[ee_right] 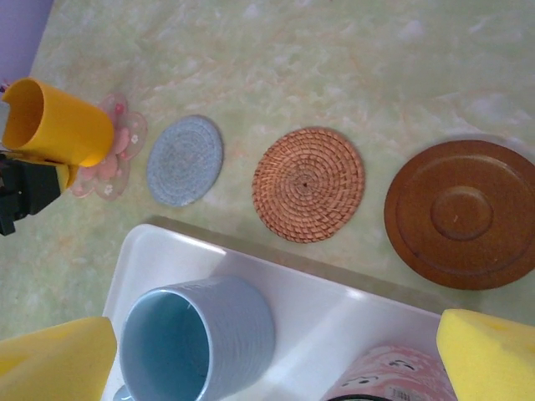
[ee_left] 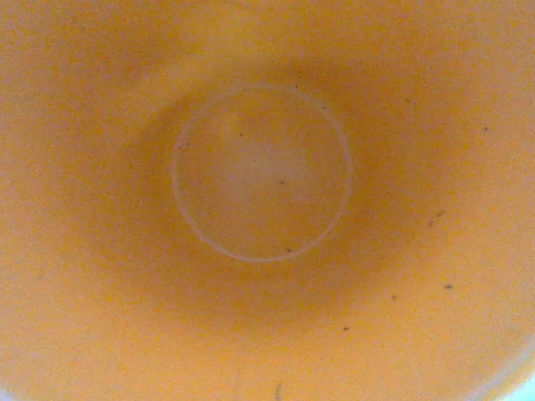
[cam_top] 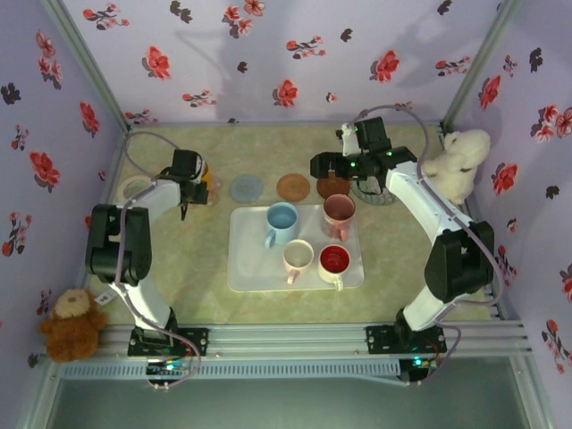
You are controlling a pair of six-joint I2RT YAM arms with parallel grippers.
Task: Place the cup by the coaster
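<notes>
My left gripper will gently release the yellow cup on the clear pink flower-shaped coaster (cam_top: pixel 199 184), so that it stands toward the far edge of the coaster.
A yellow cup (cam_top: pixel 208 184) (ee_right: pixel 58 125) sits in my left gripper (cam_top: pixel 195 181), which is shut on it at the far left of the table. The cup leans over a clear pink flower-shaped coaster (ee_right: pixel 117 163); I cannot tell whether they touch. The left wrist view looks straight down into the cup's yellow inside (ee_left: pixel 261 171). A blue coaster (cam_top: pixel 246 188) (ee_right: pixel 185 159), a woven coaster (cam_top: pixel 293 187) (ee_right: pixel 308 184) and a brown wooden coaster (ee_right: pixel 460 213) lie in a row to the right. My right gripper (cam_top: pixel 332 170) (ee_right: pixel 272 368) stands open above the tray's far edge.
A white tray (cam_top: pixel 246 268) (ee_right: pixel 351 309) holds a blue cup (cam_top: pixel 281 222) (ee_right: pixel 201 334), a pink cup (cam_top: pixel 339 214) (ee_right: pixel 393 380), a beige cup (cam_top: pixel 298 257) and a red cup (cam_top: pixel 334 262). A white plush toy (cam_top: pixel 460 156) stands at the right, a brown teddy (cam_top: pixel 71 322) at the front left.
</notes>
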